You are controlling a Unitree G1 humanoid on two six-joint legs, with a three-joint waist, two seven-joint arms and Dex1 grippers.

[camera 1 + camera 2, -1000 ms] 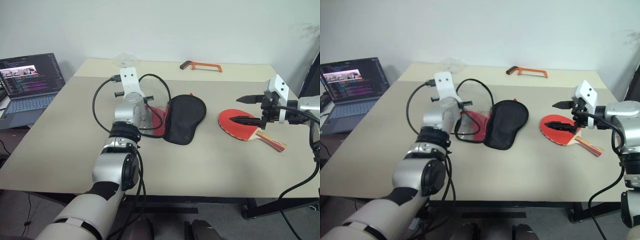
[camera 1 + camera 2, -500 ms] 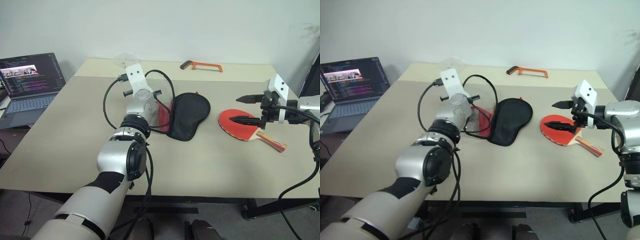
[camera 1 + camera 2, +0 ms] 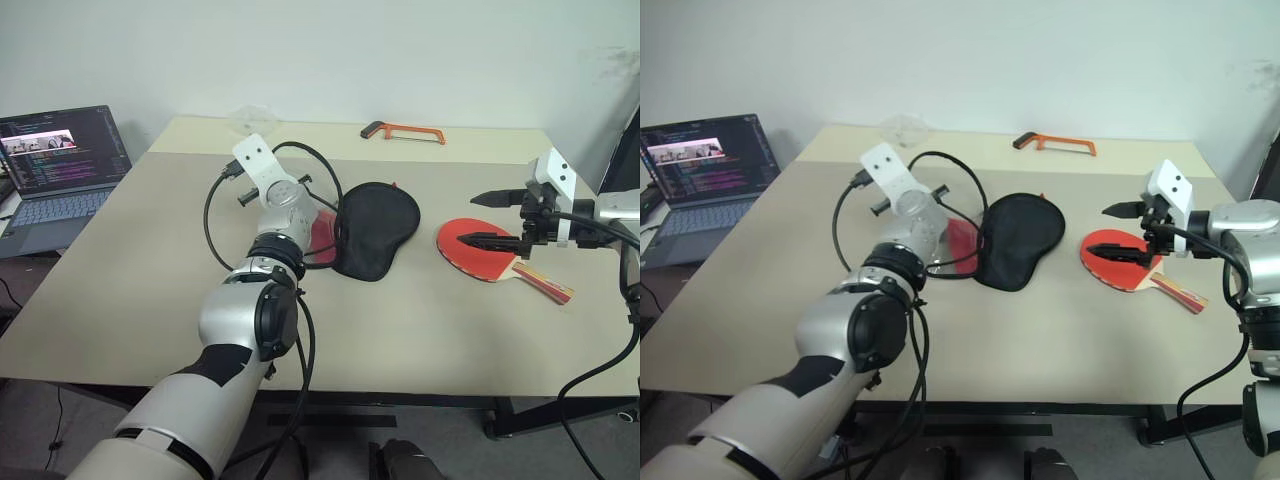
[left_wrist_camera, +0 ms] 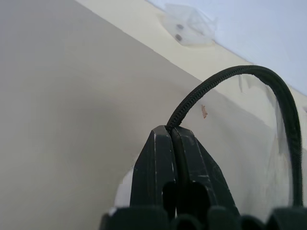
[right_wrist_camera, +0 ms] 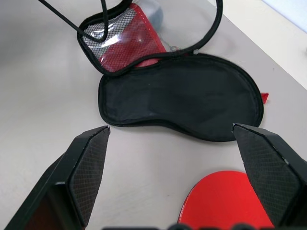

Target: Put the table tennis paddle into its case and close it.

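Note:
The left gripper needs to release the red mesh flap, now raised from the open case, leaving it open on the laptop side of the black half (image 3: 304,215).
The case (image 3: 377,228) lies open in the middle of the table, its black half flat and its red mesh flap (image 5: 123,42) raised at the left. My left gripper (image 4: 171,136) is shut on the black zip edge (image 4: 225,79) of that flap, which arches up from the fingertips. The table tennis paddle (image 3: 468,248) lies to the right of the case, red face up, with its striped handle (image 3: 545,284) pointing toward the near right. My right gripper (image 3: 469,218) hovers open over the paddle's left side with nothing between its fingers.
An open laptop (image 3: 60,160) sits on a side desk to the left. An orange hacksaw (image 3: 402,131) and a clear plastic container (image 3: 250,120) lie along the table's far edge. The near table (image 3: 420,330) surface is bare.
My left wrist has rolled and swung while keeping its hold on the zip edge, and the case has slid slightly right. The right arm and the paddle have stayed put.

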